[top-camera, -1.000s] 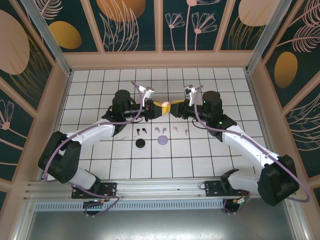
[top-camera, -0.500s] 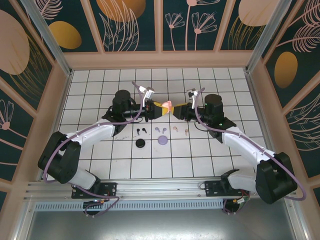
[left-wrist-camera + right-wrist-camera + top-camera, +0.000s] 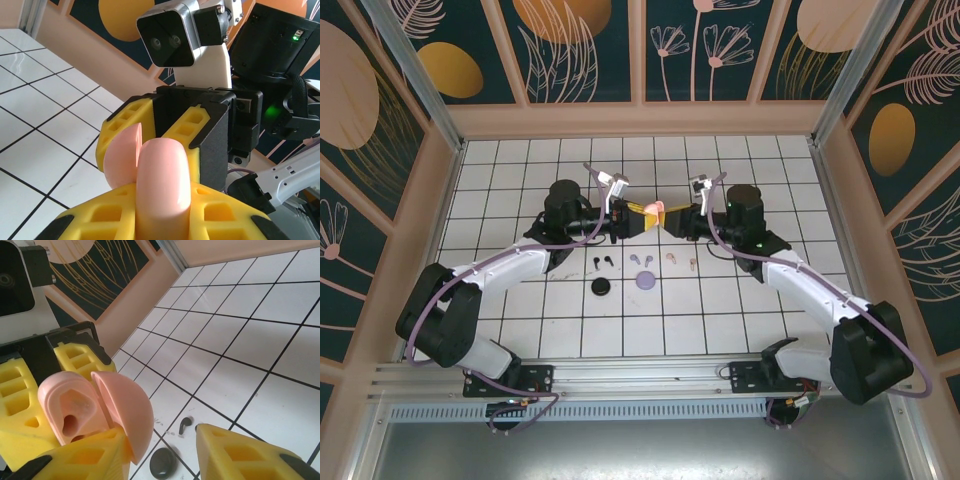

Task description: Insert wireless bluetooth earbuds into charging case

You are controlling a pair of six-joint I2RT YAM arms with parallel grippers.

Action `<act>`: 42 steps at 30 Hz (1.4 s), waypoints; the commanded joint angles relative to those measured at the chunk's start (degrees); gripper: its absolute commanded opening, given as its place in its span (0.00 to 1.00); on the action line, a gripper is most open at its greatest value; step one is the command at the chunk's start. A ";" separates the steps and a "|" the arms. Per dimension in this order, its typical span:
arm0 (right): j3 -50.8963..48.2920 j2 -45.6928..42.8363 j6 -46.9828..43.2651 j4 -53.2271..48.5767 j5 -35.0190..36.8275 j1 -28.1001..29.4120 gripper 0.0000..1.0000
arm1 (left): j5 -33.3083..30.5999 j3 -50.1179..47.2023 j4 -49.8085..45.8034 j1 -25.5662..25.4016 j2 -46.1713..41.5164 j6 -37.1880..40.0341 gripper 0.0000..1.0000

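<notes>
The earbud holes face my right gripper's wrist, so my right gripper needs to close on the case and hold it while my left gripper lets go and retakes the case's base point(image 3: 163, 177) with the earbud holes facing up.
A pale pink charging case point(image 3: 653, 209) hangs above the tiled floor with my left gripper point(image 3: 642, 214) shut on its base point(image 3: 165, 175). The case stands open: earbud wells point(image 3: 70, 412) and hinged lid point(image 3: 127, 415) face the right wrist camera. My right gripper point(image 3: 671, 219) is open around the lid, its left finger point(image 3: 80, 460) touching the lid and its right finger point(image 3: 250, 455) well apart. On the floor lie the wireless bluetooth earbuds: a black pair point(image 3: 601, 261), a lilac pair point(image 3: 640, 259) and a pale pink pair point(image 3: 681, 261). One black earbud point(image 3: 185, 424) shows between my right fingers.
A black round case point(image 3: 602, 288) and a lilac round case point(image 3: 646, 281) lie just in front of the earbuds. The black case point(image 3: 163, 462) sits below the right jaws. Peach walls point(image 3: 640, 118) enclose the white tiled floor point(image 3: 740, 320).
My right gripper has edged left toward the pink case and its jaws have narrowed a little around the lid. The left gripper and case have stayed in place.
</notes>
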 commanded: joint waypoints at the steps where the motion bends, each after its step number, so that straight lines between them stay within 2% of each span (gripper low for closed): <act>1: 2.76 1.36 -1.16 -0.76 0.25 0.61 0.37 | 2.19 1.45 2.95 -0.17 -1.47 -0.41 0.00; 4: 3.44 1.73 -1.47 -1.29 0.52 0.88 0.31 | 2.15 1.38 2.68 -0.18 -1.54 -0.24 0.00; 11: 4.48 1.60 -2.12 -2.51 1.20 1.62 0.08 | 1.98 1.25 2.55 -0.18 -1.05 -0.31 0.00; 15: 5.45 1.68 -2.76 -3.87 2.71 2.76 0.00 | 1.11 1.38 1.63 -0.18 -0.33 -0.23 0.02; 19: 6.30 2.07 -3.14 -5.26 4.85 3.71 0.00 | -0.78 1.16 1.28 -0.18 0.29 -0.22 0.21; 21: 6.76 2.45 -3.22 -6.46 7.11 4.02 0.00 | -2.90 1.20 0.31 -0.18 0.30 0.38 0.37; 25: 7.65 2.82 -3.78 -9.38 12.48 3.94 0.00 | -8.51 1.16 -2.43 -0.18 -1.03 2.63 0.54; 28: 8.69 2.78 -4.98 -11.80 15.00 3.78 0.00 | -11.95 2.26 -7.35 -0.09 -3.08 6.30 0.63; 34: 10.87 3.06 -10.16 -16.03 16.60 3.59 0.00 | -15.29 10.35 -25.71 0.06 -5.95 18.93 0.72; 42: 13.26 3.27 -21.38 -21.77 16.45 2.89 0.00 | -12.18 28.31 -54.12 0.61 0.03 36.91 0.73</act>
